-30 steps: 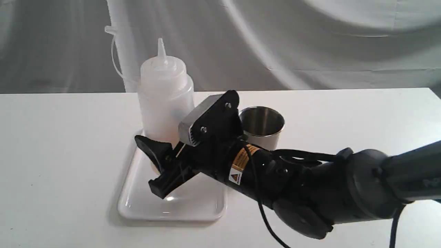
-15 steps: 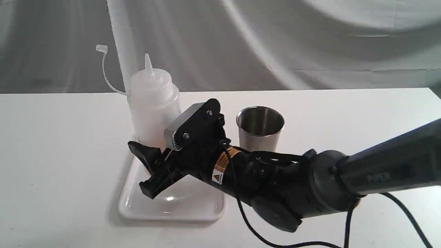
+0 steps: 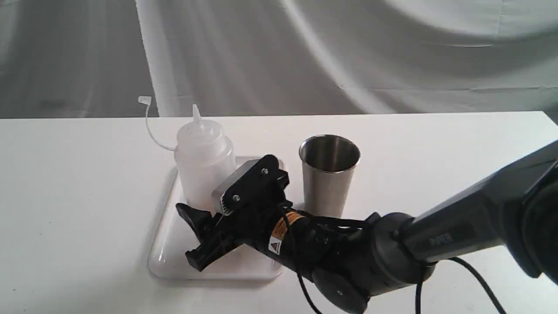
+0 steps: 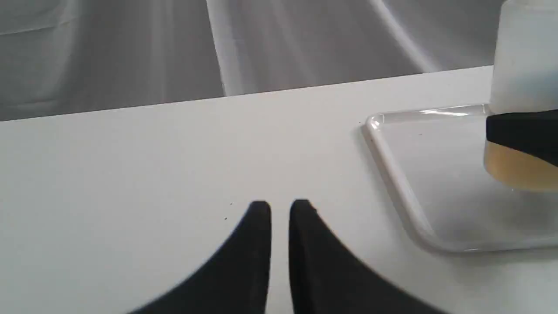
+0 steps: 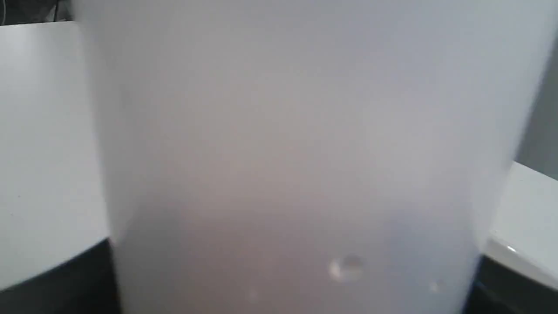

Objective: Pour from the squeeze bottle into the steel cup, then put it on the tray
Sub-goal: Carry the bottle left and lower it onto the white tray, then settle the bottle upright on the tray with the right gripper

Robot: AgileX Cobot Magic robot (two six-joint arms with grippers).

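The squeeze bottle, now held above the tray's middle, will be set down upright by my right gripper on the middle of the white tray (image 3: 222, 220).
The squeeze bottle (image 3: 200, 157), translucent white with a nozzle and a cap strap, is held upright above the middle of the white tray (image 3: 170, 257). My right gripper (image 3: 188, 235) is shut on its lower body, hiding the base. In the right wrist view the bottle (image 5: 305, 131) fills the picture between two dark fingers (image 5: 52, 283). In the left wrist view amber liquid shows at the bottom of the bottle (image 4: 514, 168), which is held a little above the tray (image 4: 392, 165). The steel cup (image 3: 329, 174) stands upright just right of the tray. My left gripper (image 4: 280, 205) hovers shut over bare table.
The white table (image 3: 65, 196) stretches wide to the left and right of the tray and cup. A grey draped cloth (image 3: 348, 52) hangs behind the table's far edge. My right arm (image 3: 436, 244) and its cable lie low across the front right.
My right gripper has come down with the bottle, from raised above the tray to low over it. The cup, once partly hidden by the wrist, now shows fully.
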